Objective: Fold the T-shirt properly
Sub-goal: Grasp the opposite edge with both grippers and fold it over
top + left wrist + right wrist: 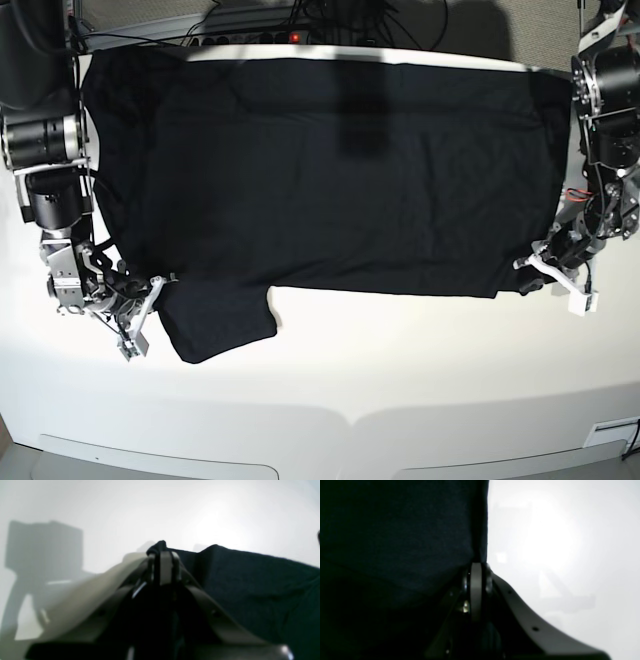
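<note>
I will release the black T-shirt's front edge from my right gripper, setting it just inside the shirt's far corner (146, 108), on the side toward the cables.
The black T-shirt (320, 170) lies spread flat and plain side up across the white table, with one short sleeve (215, 320) sticking out toward the front left. In the base view my left gripper (524, 274) is at the shirt's front right corner, shut on the cloth. The left wrist view shows its tips (162, 555) pinching a bunch of black cloth (250, 585). My right gripper (160, 283) is at the front left, beside the sleeve. The right wrist view shows it (477, 566) shut on the shirt's edge (395, 542). No print shows.
The white table (400, 380) stretches bare toward its front edge below the shirt. Cables and a power strip (290, 30) lie behind the far edge. The arm bodies stand at the left (50, 150) and right (610, 100) sides.
</note>
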Action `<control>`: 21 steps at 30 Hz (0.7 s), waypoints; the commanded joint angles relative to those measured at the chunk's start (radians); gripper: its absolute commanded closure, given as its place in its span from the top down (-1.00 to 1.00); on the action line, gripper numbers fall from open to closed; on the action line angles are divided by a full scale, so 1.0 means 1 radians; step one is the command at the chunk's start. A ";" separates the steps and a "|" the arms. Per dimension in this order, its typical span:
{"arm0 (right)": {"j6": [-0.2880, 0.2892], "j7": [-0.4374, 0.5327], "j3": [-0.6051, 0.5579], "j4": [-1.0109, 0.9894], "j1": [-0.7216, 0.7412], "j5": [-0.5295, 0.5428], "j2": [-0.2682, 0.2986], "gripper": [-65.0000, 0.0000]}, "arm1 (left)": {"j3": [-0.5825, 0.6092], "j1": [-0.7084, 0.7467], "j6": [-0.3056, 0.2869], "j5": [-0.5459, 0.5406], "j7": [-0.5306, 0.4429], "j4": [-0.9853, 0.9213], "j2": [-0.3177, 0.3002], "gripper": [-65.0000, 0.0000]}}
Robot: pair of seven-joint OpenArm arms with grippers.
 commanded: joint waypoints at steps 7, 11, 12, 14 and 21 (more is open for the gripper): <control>0.082 -0.047 0.003 0.183 0.023 0.016 0.048 -1.00 | 0.001 -0.015 0.003 -0.090 0.009 0.044 -0.012 -1.00; 0.084 -0.105 0.003 0.331 -0.043 0.111 0.083 -1.00 | 0.001 -0.014 0.003 -0.132 0.063 0.094 -0.012 -1.00; 0.084 -0.110 0.003 0.377 -0.072 0.145 0.097 -1.00 | 0.001 -0.014 0.003 -0.142 0.080 0.104 -0.012 -1.00; 0.082 -0.117 0.003 0.481 -0.140 0.204 0.132 -1.00 | 0.000 -0.006 0.003 -0.174 0.108 0.124 -0.015 -1.00; -0.009 -0.151 0.045 0.801 -0.389 0.306 0.253 -1.00 | 0.000 0.197 0.002 -0.352 0.109 0.366 -0.073 -1.00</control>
